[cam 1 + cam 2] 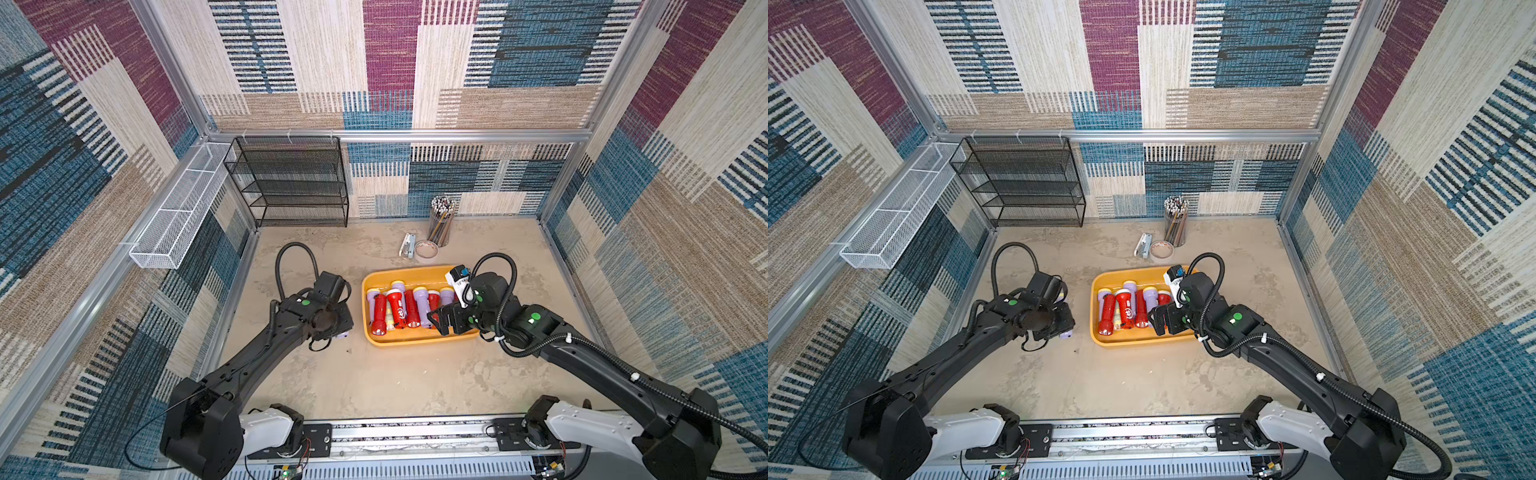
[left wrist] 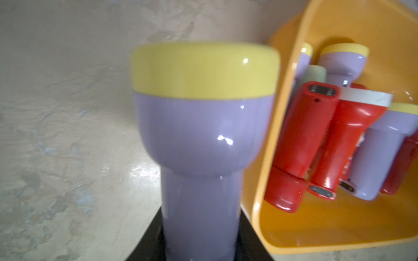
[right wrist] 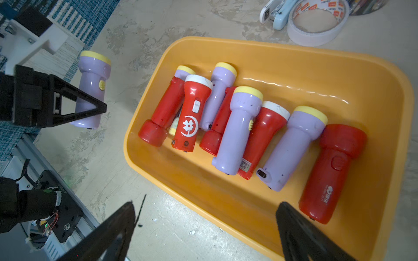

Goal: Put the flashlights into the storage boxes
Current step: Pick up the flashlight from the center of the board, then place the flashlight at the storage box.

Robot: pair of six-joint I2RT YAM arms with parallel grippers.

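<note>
The robot's left gripper will set the lilac flashlight down on the pile [image 1: 410, 307] next to the white-headed red flashlight in the storage box.
A yellow-orange storage box [image 1: 419, 341] [image 1: 1142, 341] [image 3: 294, 67] sits mid-table. Several red and lilac flashlights [image 1: 399, 309] [image 3: 237, 126] [image 2: 316, 135] lie in it side by side, with a pale green one mostly hidden beneath them. My left gripper [image 2: 201, 246] is shut on the body of a lilac flashlight with a yellow head [image 2: 203, 135] [image 3: 92, 90] [image 1: 344, 334]. It holds it low, just left of the box's left wall. My right gripper [image 1: 438, 320] [image 3: 207, 203] is open and empty over the box's front right rim.
A black mesh rack [image 1: 291, 183] stands at the back left. A white wire basket [image 1: 178, 208] hangs on the left wall. A cup of pencils [image 1: 441, 224], a tape roll [image 1: 427, 249] and a stapler [image 1: 408, 245] lie just behind the box.
</note>
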